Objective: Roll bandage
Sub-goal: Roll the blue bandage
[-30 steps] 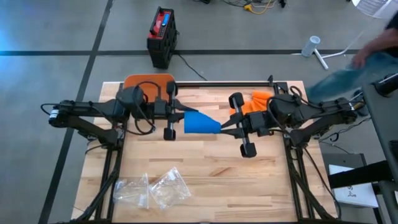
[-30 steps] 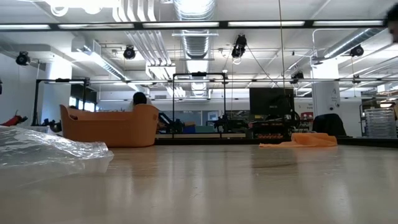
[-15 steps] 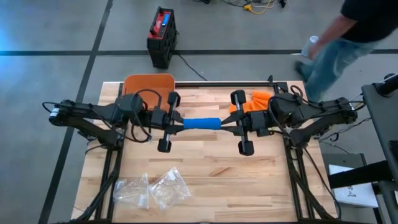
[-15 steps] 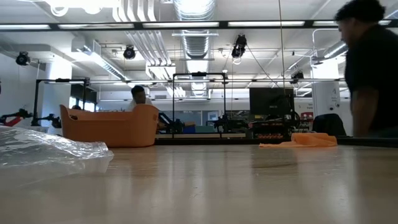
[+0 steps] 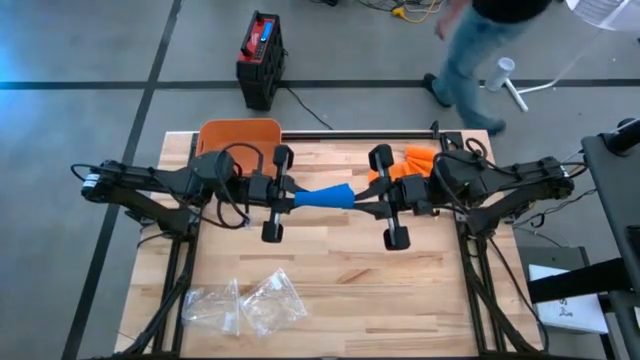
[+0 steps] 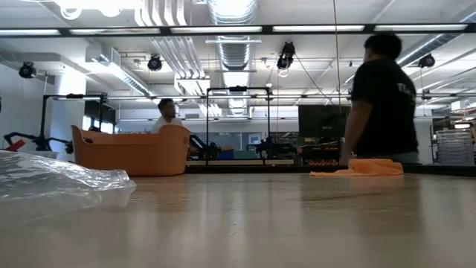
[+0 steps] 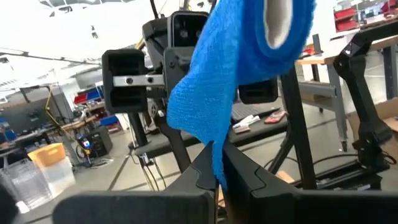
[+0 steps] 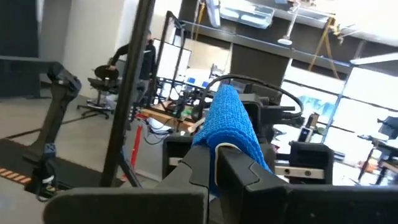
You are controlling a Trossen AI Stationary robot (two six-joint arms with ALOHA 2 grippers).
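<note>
The bandage's loose end, beside the roll, is all that my left gripper pinches, so it should open, back off and close around the rolled end with the pale core (image 7: pixel 277 28).
A blue bandage (image 5: pixel 325 197) hangs in the air between my two grippers above the middle of the table. My left gripper (image 5: pixel 291 198) is shut on its left end and my right gripper (image 5: pixel 364 205) is shut on its right end. In the left wrist view the bandage (image 7: pixel 236 81) widens away from the fingers, toward a rolled part with a pale core (image 7: pixel 278 18). In the right wrist view it (image 8: pixel 231 121) runs off toward the other arm. The low view shows neither bandage nor grippers. My left gripper pinches the bandage's narrow loose end (image 7: pixel 216 152) between its two fingers. The fingers lie level and come from the table's left, along the strip. The bandage is lifted clear of the table and stretches away from the fingers. My right gripper pinches the bandage's thicker, rolled end (image 8: pixel 225 144) between its two fingers. The fingers lie level and come from the table's right. The bandage is clear of the table and spans across to my left gripper.
An orange basket (image 5: pixel 240 135) stands at the far left and an orange cloth (image 5: pixel 420 158) lies at the far right. Clear plastic bags (image 5: pixel 245 300) lie near the front left. A person (image 5: pixel 480 40) walks past beyond the table's far edge.
The bandage, a second ago spread into a wide fan at my left gripper, has been drawn into a narrow strip between the grippers. My left gripper has turned about its own axis and shifted slightly. The person has walked left behind the table.
</note>
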